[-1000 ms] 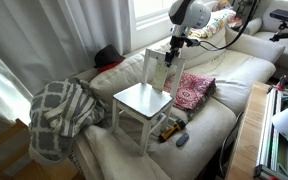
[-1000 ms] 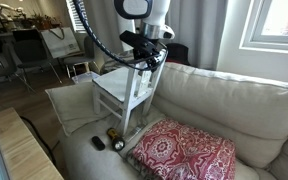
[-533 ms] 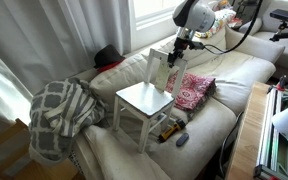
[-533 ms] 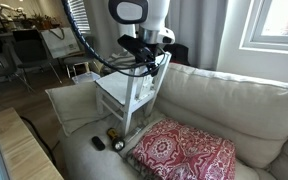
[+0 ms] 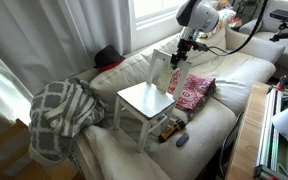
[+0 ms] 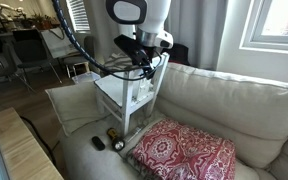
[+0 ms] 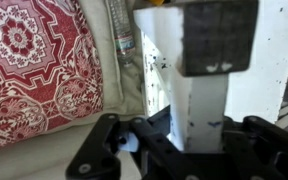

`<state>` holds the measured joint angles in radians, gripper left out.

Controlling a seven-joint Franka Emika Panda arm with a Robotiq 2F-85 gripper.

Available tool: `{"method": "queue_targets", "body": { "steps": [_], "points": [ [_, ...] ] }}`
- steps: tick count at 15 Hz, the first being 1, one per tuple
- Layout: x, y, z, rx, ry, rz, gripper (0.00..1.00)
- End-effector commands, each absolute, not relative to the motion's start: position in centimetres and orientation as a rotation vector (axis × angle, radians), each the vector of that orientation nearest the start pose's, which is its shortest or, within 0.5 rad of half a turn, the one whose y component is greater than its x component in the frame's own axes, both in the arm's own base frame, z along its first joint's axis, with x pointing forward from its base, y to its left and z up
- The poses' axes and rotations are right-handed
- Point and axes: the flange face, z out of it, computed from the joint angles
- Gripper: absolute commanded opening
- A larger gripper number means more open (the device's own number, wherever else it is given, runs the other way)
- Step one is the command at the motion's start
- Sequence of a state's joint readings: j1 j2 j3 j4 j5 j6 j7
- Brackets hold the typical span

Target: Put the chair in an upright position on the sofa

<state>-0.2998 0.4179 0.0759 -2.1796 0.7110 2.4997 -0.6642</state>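
The chair stands on its legs but still needs to be turned, so my gripper will open, tilt over and retake the top of the backrest (image 5: 183,68) before swinging the chair around.
The small white chair (image 5: 144,100) stands upright on the seat of the cream sofa (image 5: 229,68), its back towards the red patterned cushion. It also shows in an exterior view (image 6: 124,95) on the sofa (image 6: 249,100). My gripper (image 5: 181,52) comes down from above and is shut on the top of the chair's backrest, as an exterior view (image 6: 144,64) also shows. In the wrist view the gripper (image 7: 194,135) has a white wooden part of the chair (image 7: 199,90) between its black fingers, with sofa fabric (image 7: 24,160) below.
A red patterned cushion (image 5: 194,90) (image 6: 184,150) (image 7: 34,60) lies right beside the chair. A plaid blanket (image 5: 59,112) hangs over the sofa arm. Small dark objects (image 5: 180,140) (image 6: 99,143) lie by the chair's legs. A wooden table (image 6: 24,150) stands in front.
My gripper has shifted a little along the sofa towards the red cushion, and the chair has moved slightly with it, still held by its backrest.
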Motion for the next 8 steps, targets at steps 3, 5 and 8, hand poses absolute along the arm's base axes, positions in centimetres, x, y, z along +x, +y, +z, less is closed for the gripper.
{"method": "queue_targets", "body": {
  "steps": [3, 5, 8],
  "points": [
    [52.8, -13.1, 21.0, -2.538, 0.100, 0.044, 0.64],
    [52.8, -13.4, 21.4, -2.506, 0.056, 0.054, 0.78],
    [53.6, -14.0, 19.6, -2.492, 0.048, 0.095, 1.00]
  ]
}}
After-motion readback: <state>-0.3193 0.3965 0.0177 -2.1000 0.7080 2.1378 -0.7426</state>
